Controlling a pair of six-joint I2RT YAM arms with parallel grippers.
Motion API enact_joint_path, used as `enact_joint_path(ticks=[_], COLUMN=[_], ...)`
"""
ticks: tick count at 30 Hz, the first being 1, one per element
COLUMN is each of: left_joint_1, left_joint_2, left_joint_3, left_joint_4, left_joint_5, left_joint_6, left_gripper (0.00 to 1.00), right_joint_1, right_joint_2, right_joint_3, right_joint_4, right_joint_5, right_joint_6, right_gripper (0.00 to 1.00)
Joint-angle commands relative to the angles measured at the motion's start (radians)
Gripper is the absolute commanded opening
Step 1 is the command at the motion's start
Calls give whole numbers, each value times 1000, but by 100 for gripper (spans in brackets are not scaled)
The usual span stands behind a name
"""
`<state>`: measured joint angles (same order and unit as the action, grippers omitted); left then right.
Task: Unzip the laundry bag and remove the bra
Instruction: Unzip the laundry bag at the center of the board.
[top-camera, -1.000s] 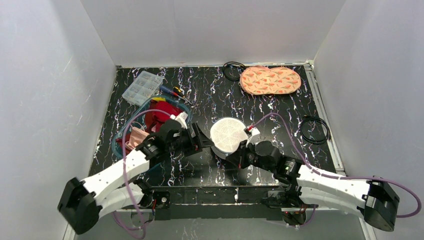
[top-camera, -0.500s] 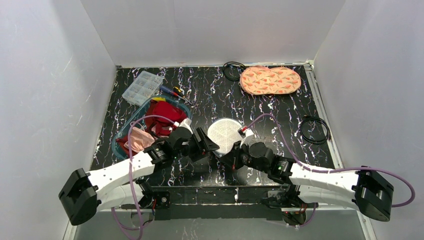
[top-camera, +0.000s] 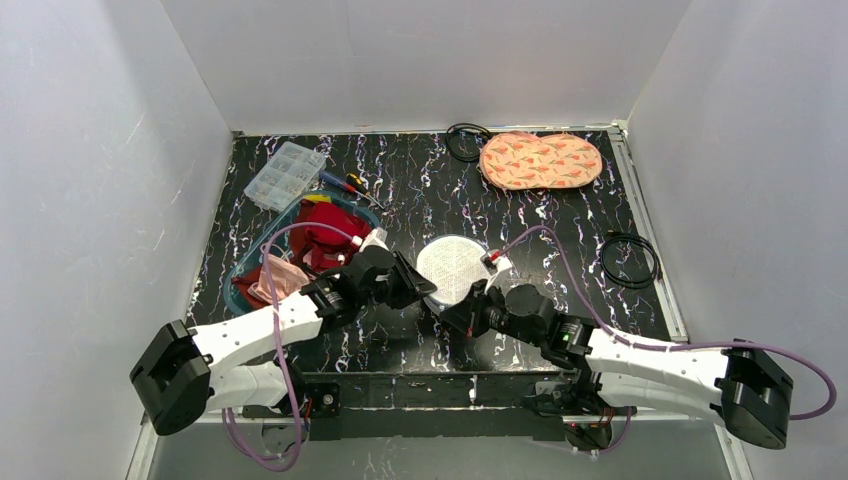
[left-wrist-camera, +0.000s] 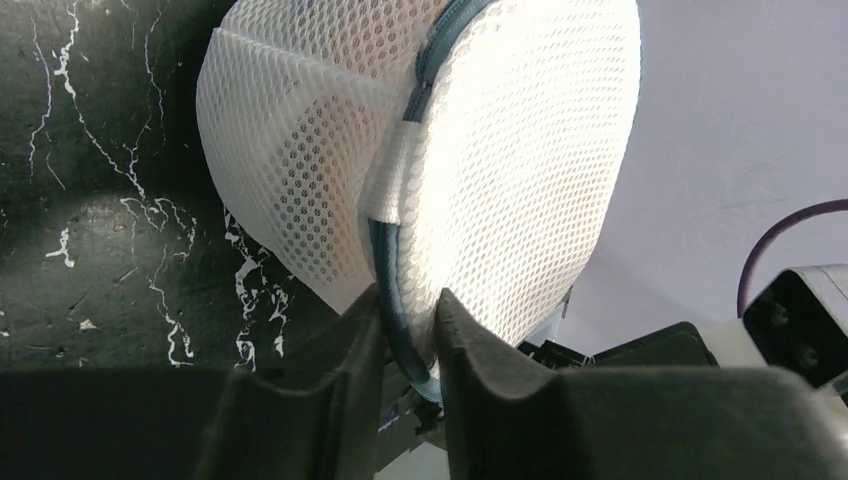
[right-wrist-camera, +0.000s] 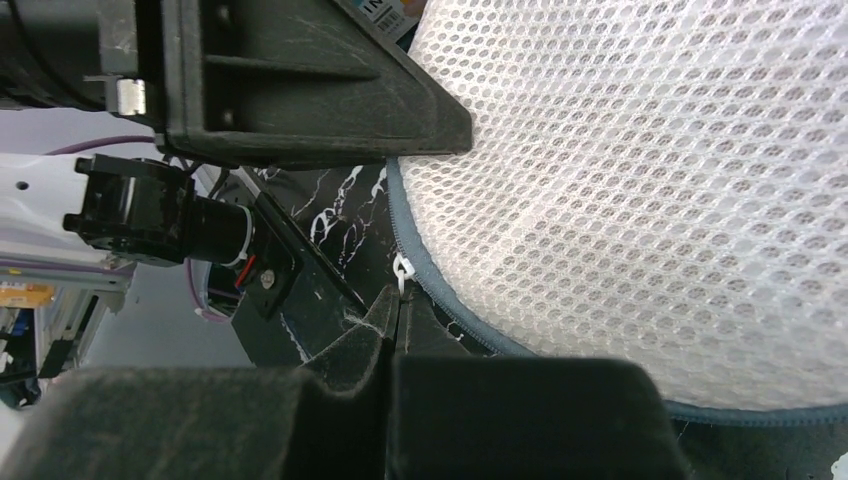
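My left gripper holds bunched white mesh together with the blue-grey zipper trim; I need to open it, back off and bring the open fingers back around the zipper trim (left-wrist-camera: 385, 255).
The white mesh laundry bag (top-camera: 455, 266) stands tilted on edge in the middle of the black table. In the left wrist view the laundry bag (left-wrist-camera: 500, 150) fills the upper middle, and my left gripper (left-wrist-camera: 408, 300) is shut on its blue-grey zipper trim (left-wrist-camera: 390, 270). From above, the left gripper (top-camera: 428, 290) meets the bag's lower left rim. My right gripper (right-wrist-camera: 397, 300) is shut on the small white zipper pull (right-wrist-camera: 402, 268) at the edge of the laundry bag (right-wrist-camera: 650, 200); the top view has the right gripper (top-camera: 450, 316) just below the bag. The bra is hidden.
A teal bin (top-camera: 238, 292) with red and pink fabric sits left of the bag. A clear compartment box (top-camera: 285, 172) and small tools (top-camera: 350, 183) lie at the back left. An orange patterned pad (top-camera: 540, 160) and black cable coils (top-camera: 628, 262) lie at the back and right.
My left gripper has moved right to the bag and closed on its rim trim. The bag has shifted slightly. The right gripper stays shut at the zipper pull, a little further left.
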<state>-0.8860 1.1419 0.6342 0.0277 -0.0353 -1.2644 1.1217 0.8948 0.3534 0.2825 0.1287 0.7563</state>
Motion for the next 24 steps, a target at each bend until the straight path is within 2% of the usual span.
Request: enact_joint_path(ticks=[1, 4, 5, 15, 20, 24], left_joint_1=[-2, 2, 5, 37, 104, 196], left_joint_2=[17, 30, 32, -19, 16, 89], left_joint_3=[38, 50, 52, 64, 111, 172], left_joint_4=[-22, -52, -55, -93, -49, -37], left_joint_5=[-48, -47, -47, 2, 238, 450], left_joint_6=[18, 23, 25, 98, 225, 320], left_gripper=[17, 2, 0, 0, 0, 0], right_joint_1=[7, 8, 9, 8, 9, 9], right_joint_2=[-42, -62, -71, -271, -340, -346], right_joint_3=[36, 44, 46, 32, 33, 41], right_joint_4=[-20, -59, -78, -359, -429, -420], right_joint_5=[18, 23, 26, 131, 143, 47], right_joint_6=[-12, -20, -24, -47, -61, -120], right_gripper=[1, 1, 1, 1, 1, 1])
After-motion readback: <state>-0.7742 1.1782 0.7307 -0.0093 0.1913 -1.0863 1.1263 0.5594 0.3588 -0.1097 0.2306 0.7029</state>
